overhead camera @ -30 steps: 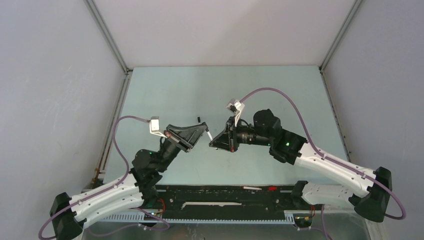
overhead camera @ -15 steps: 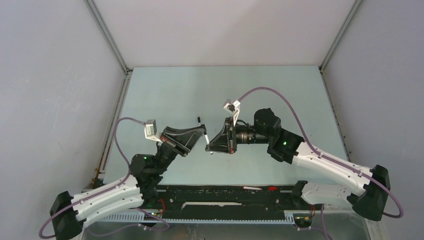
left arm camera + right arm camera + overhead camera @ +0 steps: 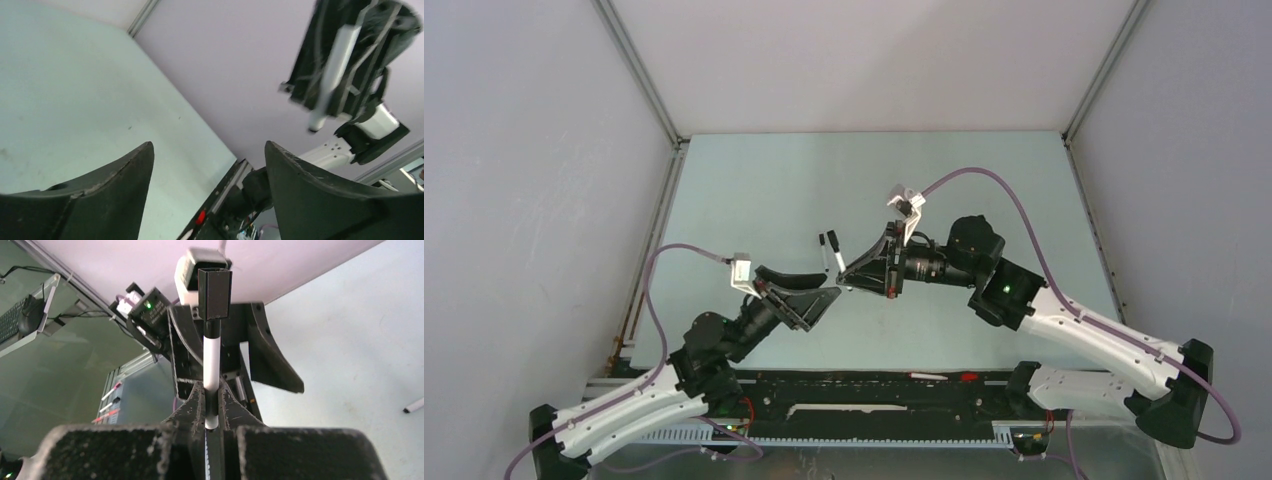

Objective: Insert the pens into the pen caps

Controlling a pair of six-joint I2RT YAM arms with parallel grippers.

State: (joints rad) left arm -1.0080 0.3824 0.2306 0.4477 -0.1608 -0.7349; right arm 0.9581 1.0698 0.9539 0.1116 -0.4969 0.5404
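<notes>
I will set the white pen down on the bare table [image 3: 893, 242] next to the second pen with my right gripper. The white pen now points away from that gripper.
My right gripper [image 3: 211, 390] is shut on the lower end of a white pen [image 3: 211, 360], which points away from it. A black pen cap [image 3: 215, 292] sits on the pen's far end. From above, this pen [image 3: 838, 260] sticks out up and to the left of the right gripper [image 3: 852, 278]. My left gripper [image 3: 809, 292] hangs just below and left of it, open and holding nothing. In the left wrist view the left gripper [image 3: 209, 147] stands wide apart, and the held pen [image 3: 332, 65] shows at the upper right. A second capped pen [image 3: 824, 255] lies on the table beside them.
The second pen [image 3: 414, 405] lies on the pale green table [image 3: 754, 190], left of my right gripper. A black rail [image 3: 874, 392] runs along the near edge between the arm bases, with a white marker [image 3: 929, 376] and a red one [image 3: 969, 377] on it. Grey walls enclose the table.
The left gripper has opened and dropped, moving slightly toward the near edge. The right gripper, still shut on the pen, has risen slightly.
</notes>
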